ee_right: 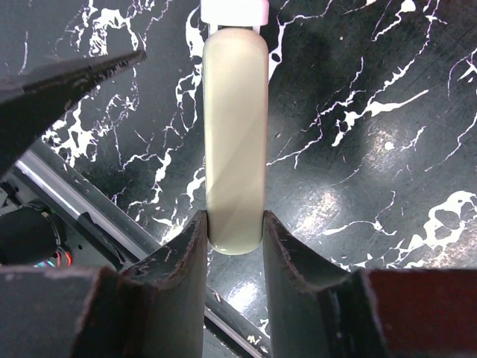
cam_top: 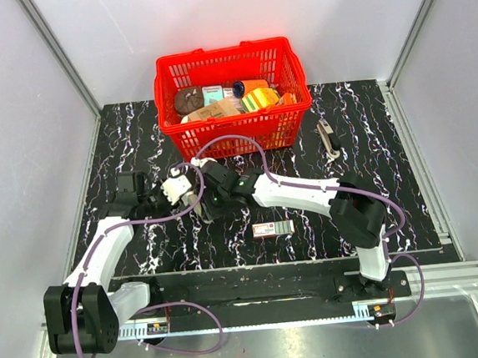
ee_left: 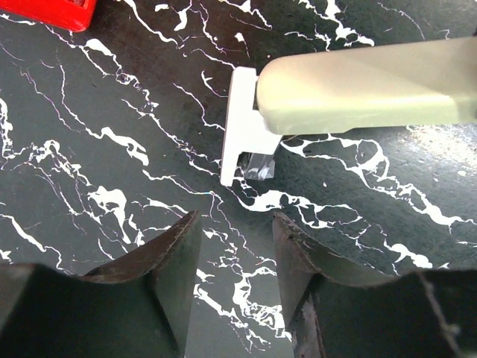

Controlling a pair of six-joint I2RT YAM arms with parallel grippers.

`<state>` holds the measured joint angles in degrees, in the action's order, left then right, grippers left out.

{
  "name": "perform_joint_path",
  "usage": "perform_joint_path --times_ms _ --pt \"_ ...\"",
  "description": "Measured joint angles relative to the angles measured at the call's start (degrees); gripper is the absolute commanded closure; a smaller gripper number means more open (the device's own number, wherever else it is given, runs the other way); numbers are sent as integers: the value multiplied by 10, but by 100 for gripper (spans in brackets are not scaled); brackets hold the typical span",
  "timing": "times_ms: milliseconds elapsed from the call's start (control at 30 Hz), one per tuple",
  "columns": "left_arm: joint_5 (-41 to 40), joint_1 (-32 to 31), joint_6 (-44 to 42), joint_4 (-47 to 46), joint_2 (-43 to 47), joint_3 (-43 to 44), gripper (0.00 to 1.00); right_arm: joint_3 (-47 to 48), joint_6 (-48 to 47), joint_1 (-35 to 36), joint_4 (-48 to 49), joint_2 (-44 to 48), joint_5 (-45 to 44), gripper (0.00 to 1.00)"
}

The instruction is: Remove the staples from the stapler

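Observation:
My right gripper will release the stapler between the fingers of my left gripper (cam_top: 193,202) (ee_right: 229,119), just above the black marbled table.
My right gripper (ee_right: 235,231) is shut on the rear end of the stapler (ee_right: 235,134), a slim cream-coloured bar held just above the black marbled table. A white piece (ee_left: 242,127) with a small clear bit sticks out of the stapler's (ee_left: 358,86) far end. Just short of that white end, my left gripper (ee_left: 236,246) stands open with nothing between its fingers. In the top view both grippers meet left of the table's middle, left gripper (cam_top: 189,196) facing right gripper (cam_top: 211,191). No staples can be made out.
A red basket (cam_top: 218,135) full of packets stands at the back centre. A small flat red-and-white box (cam_top: 273,229) lies near the front edge. A slim dark-and-silver object (cam_top: 327,138) lies right of the basket. White walls enclose the table.

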<state>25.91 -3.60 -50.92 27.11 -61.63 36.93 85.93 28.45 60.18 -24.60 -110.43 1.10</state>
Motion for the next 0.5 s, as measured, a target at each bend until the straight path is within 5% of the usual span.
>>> perform_joint_path --times_ms 200,300,500 --pt "3 0 16 -2 0 0 35 0 14 0 23 7 15 100" --pt "9 0 18 1 0 0 20 -5 14 0 35 21 26 100" --pt "44 4 2 52 -2 35 15 -37 7 0 57 59 45 100"
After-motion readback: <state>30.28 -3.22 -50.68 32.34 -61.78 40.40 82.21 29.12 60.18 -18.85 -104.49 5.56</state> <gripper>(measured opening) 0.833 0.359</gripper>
